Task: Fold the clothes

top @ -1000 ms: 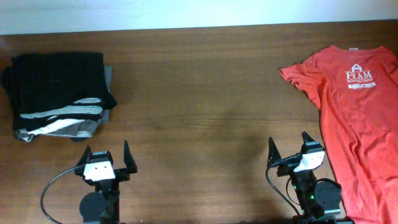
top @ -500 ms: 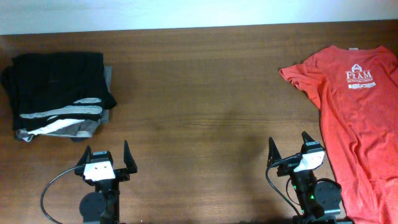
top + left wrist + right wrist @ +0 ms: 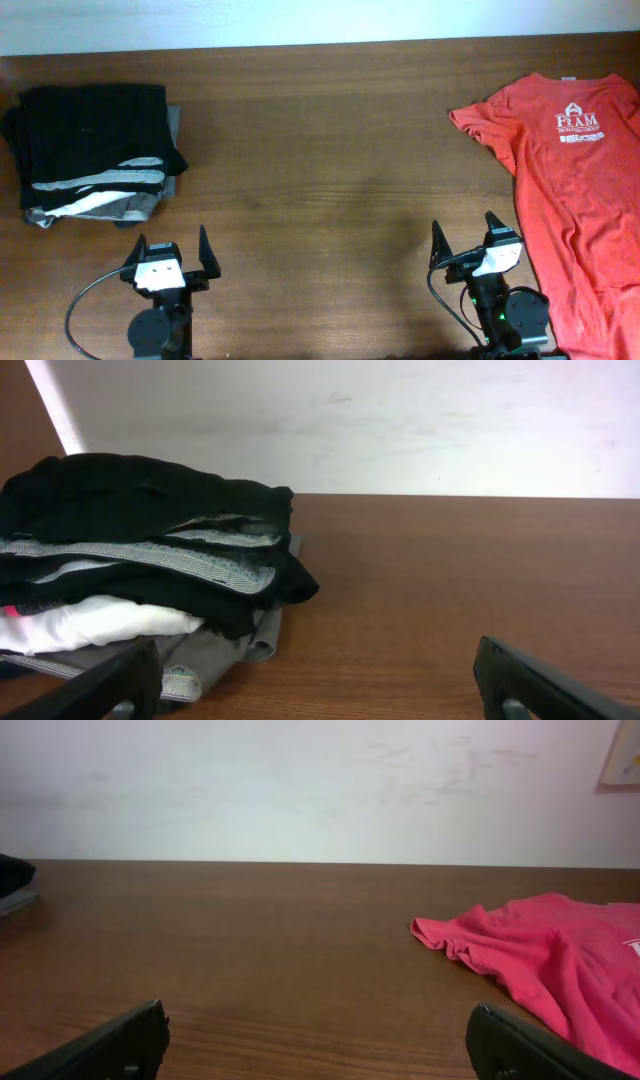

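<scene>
The robot's right gripper will next move to the sleeve's near edge (image 3: 481, 135) (image 3: 459, 956), close to its open end, and grab the orange-red T-shirt there.
The orange-red T-shirt (image 3: 580, 190) lies spread flat at the right side of the table, white lettering near its top; part runs off the right edge. Its sleeve shows in the right wrist view (image 3: 540, 955). My right gripper (image 3: 462, 238) is open and empty near the front edge, just left of the shirt; its fingers also show in the right wrist view (image 3: 320, 1040). My left gripper (image 3: 172, 248) is open and empty at the front left, and in the left wrist view (image 3: 320, 680) it faces the stack.
A stack of folded black, grey and white garments (image 3: 95, 150) sits at the back left; it also shows in the left wrist view (image 3: 140, 560). A white wall (image 3: 320, 20) runs along the back of the wooden table (image 3: 330, 160).
</scene>
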